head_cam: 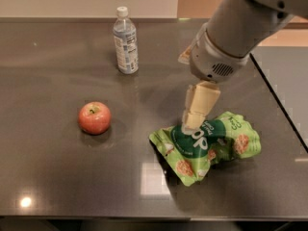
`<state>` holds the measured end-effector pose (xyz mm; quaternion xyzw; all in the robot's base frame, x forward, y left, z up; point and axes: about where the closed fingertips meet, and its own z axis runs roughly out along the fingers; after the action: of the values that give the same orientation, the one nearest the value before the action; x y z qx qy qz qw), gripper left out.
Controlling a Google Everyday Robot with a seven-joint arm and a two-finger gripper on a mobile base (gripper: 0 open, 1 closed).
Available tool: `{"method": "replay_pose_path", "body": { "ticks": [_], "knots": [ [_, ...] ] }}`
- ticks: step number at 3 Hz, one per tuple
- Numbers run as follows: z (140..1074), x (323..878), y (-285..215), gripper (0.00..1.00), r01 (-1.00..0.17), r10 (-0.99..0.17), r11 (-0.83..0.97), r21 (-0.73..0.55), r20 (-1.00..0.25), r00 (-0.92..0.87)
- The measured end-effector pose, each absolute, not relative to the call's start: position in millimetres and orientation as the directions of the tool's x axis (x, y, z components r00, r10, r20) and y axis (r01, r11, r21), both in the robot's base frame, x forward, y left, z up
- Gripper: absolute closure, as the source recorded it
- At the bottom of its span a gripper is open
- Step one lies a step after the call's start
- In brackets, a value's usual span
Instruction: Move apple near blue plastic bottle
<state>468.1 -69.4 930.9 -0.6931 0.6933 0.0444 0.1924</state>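
I move my gripper to the red apple next and close it on the apple's side (104,117) facing the green snack bag.
The red apple (95,118), with a yellowish patch at its stem, sits on the dark table (48,177) at the left of centre. The blue plastic bottle (125,41), clear with a white cap and a pale blue label, stands upright at the back, well behind and a little right of the apple. My gripper (190,124) points down at centre right, over the upper left part of a green snack bag (208,147). It is well to the right of the apple and holds nothing that I can see.
The crumpled green snack bag lies at front right. The table's right edge (281,109) runs diagonally, with another grey surface beyond it. My thick grey arm (231,37) reaches in from the upper right.
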Motion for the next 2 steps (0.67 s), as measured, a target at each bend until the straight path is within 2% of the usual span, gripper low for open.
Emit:
{"method": "replay_pose_path", "body": {
  "ticks": [2],
  "knots": [
    [896, 481, 35, 0.00, -0.980, -0.887, -0.111, -0.166, -0.427, 0.172]
  ]
}}
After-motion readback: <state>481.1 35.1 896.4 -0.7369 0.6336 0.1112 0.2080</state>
